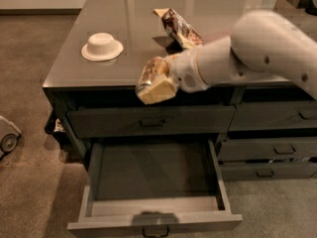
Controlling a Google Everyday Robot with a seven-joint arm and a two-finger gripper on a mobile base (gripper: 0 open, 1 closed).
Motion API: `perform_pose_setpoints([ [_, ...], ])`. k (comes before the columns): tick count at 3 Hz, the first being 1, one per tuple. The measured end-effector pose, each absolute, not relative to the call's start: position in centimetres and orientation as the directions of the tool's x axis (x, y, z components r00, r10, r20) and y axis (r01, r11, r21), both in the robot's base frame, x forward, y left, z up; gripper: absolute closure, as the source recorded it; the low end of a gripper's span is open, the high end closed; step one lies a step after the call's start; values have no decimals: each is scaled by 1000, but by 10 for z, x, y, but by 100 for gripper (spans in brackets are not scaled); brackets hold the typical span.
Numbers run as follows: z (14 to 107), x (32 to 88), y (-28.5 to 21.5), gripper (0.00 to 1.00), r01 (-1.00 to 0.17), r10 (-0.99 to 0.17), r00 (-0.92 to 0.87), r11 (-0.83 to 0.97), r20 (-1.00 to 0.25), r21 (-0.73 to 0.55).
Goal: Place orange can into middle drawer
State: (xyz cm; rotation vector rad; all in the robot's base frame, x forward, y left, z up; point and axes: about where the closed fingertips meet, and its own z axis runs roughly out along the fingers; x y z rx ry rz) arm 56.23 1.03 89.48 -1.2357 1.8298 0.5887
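Next, my gripper lets go of the orange can in the open drawer's back part point(123, 171), near the side of the drawer below the white bowl.
My gripper point(154, 87) is shut on the orange can point(150, 71) and holds it tilted, silver end down and to the left, in the air over the front edge of the cabinet top. The white arm reaches in from the right. The middle drawer point(94, 182) stands pulled out below the can, its deep grey tray bare, its front panel with the small dark handle point(155, 229) at the bottom of the view. The can hangs above the back part of that tray.
A white bowl point(102, 46) sits upside down on the grey cabinet top point(124, 14) at the left. A brown-and-yellow snack bag point(181, 28) lies behind the arm. Shut drawers point(148, 122) are above and right of the open one. A wheel point(7, 142) is on the carpet at left.
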Motion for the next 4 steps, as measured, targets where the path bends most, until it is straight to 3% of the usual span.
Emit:
perform_pose_setpoints([
  [2, 789, 507, 11, 100, -910, -494, -267, 413, -828, 47],
  [4, 655, 505, 53, 100, -892, -506, -381, 421, -774, 164],
])
